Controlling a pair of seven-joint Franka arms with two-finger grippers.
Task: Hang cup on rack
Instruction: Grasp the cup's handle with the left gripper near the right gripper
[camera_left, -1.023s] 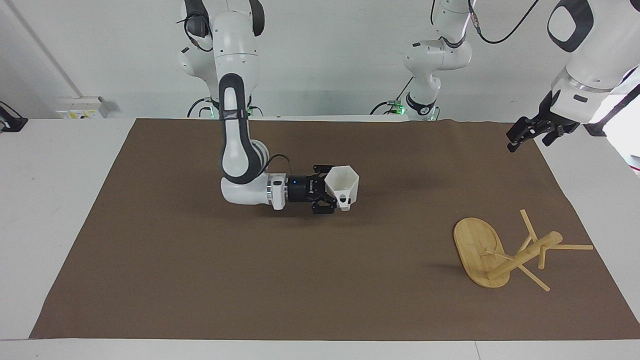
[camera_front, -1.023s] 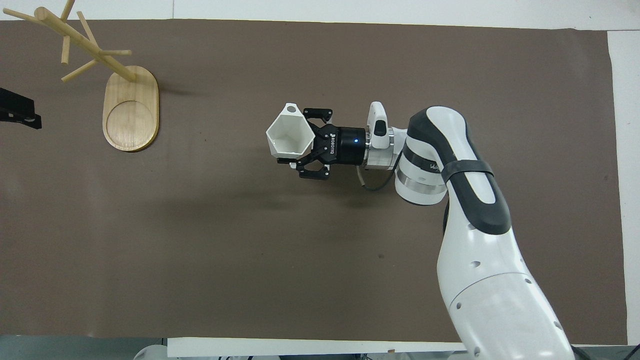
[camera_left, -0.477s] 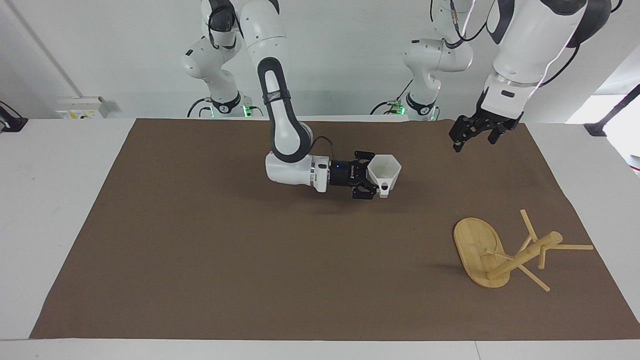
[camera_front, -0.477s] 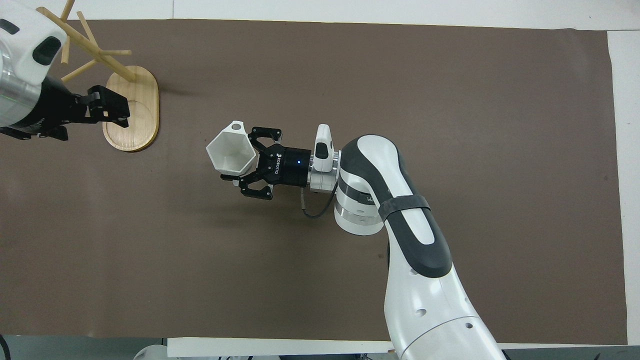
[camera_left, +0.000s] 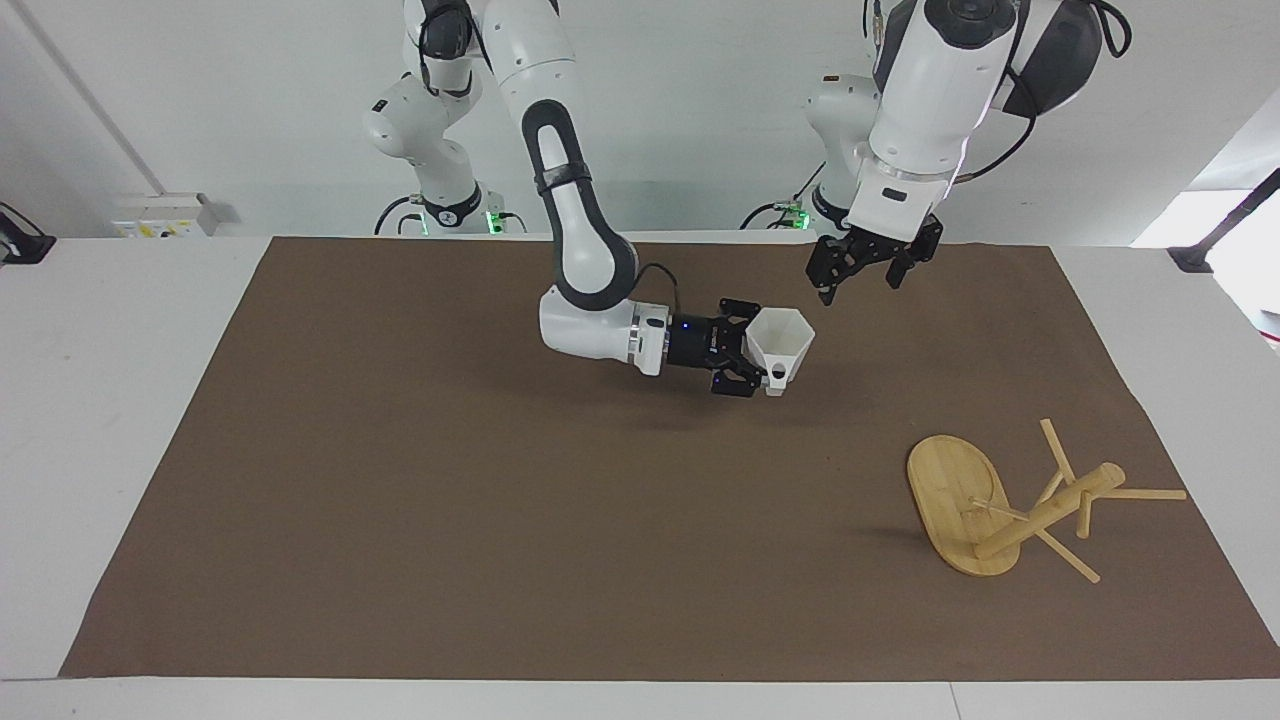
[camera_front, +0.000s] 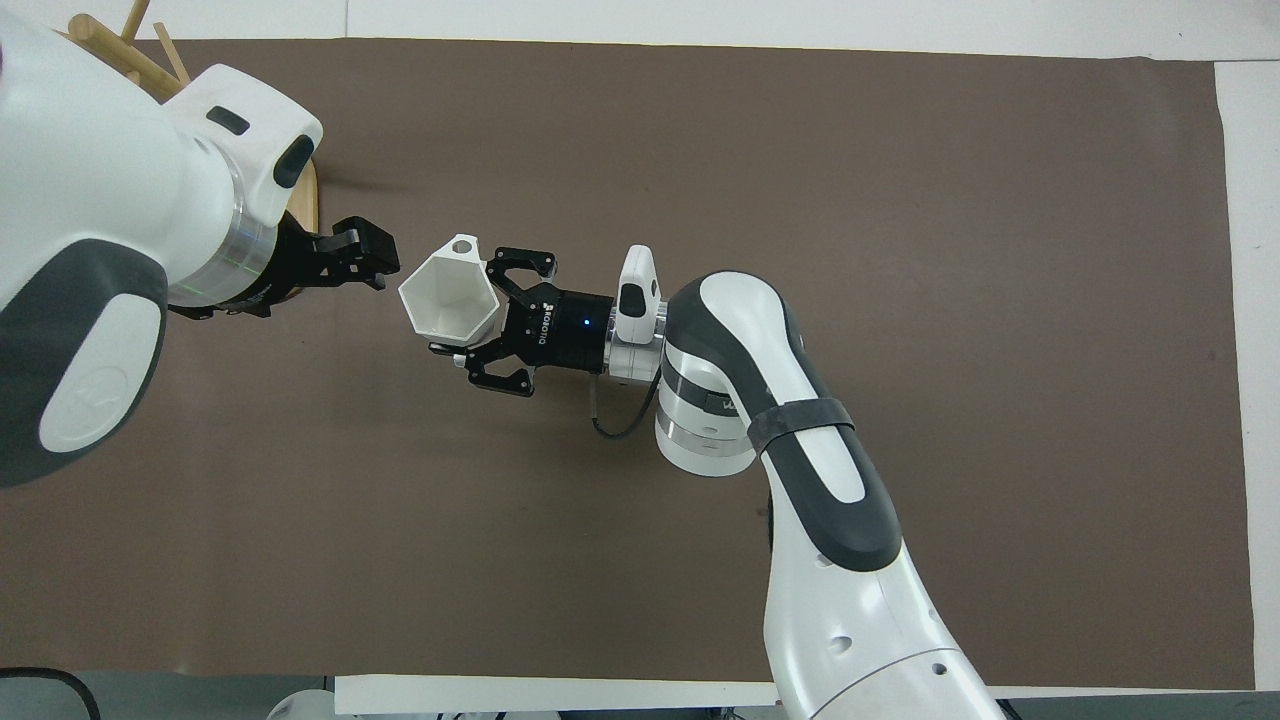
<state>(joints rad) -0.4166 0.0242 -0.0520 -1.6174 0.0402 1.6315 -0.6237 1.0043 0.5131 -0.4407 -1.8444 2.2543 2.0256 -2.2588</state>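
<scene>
The white faceted cup, now held with its opening facing up above the brown mat, will be released by my right gripper at the fingertips of my left gripper (camera_front: 407, 282), up above the brown mat.
My right gripper (camera_left: 752, 350) (camera_front: 490, 315) is shut on the white faceted cup (camera_left: 783, 345) (camera_front: 447, 300). It holds the cup above the middle of the brown mat, with the mouth facing up. The small handle (camera_left: 778, 375) (camera_front: 462, 243) points away from the robots. My left gripper (camera_left: 855, 280) (camera_front: 378, 258) hangs open, a little higher than the cup's mouth and a short gap from the rim. The bamboo rack (camera_left: 1045, 512) (camera_front: 100, 35) stands on its oval base (camera_left: 950, 490) toward the left arm's end. The left arm hides most of it in the overhead view.
The brown mat (camera_left: 400, 500) (camera_front: 900, 150) covers most of the white table (camera_left: 100, 400). The rack's thin pegs (camera_left: 1150, 494) stick out toward the mat's edge at the left arm's end.
My right gripper has carried the cup toward the left arm's end of the table. The left arm has swung in from that end and come down close to the cup's mouth.
</scene>
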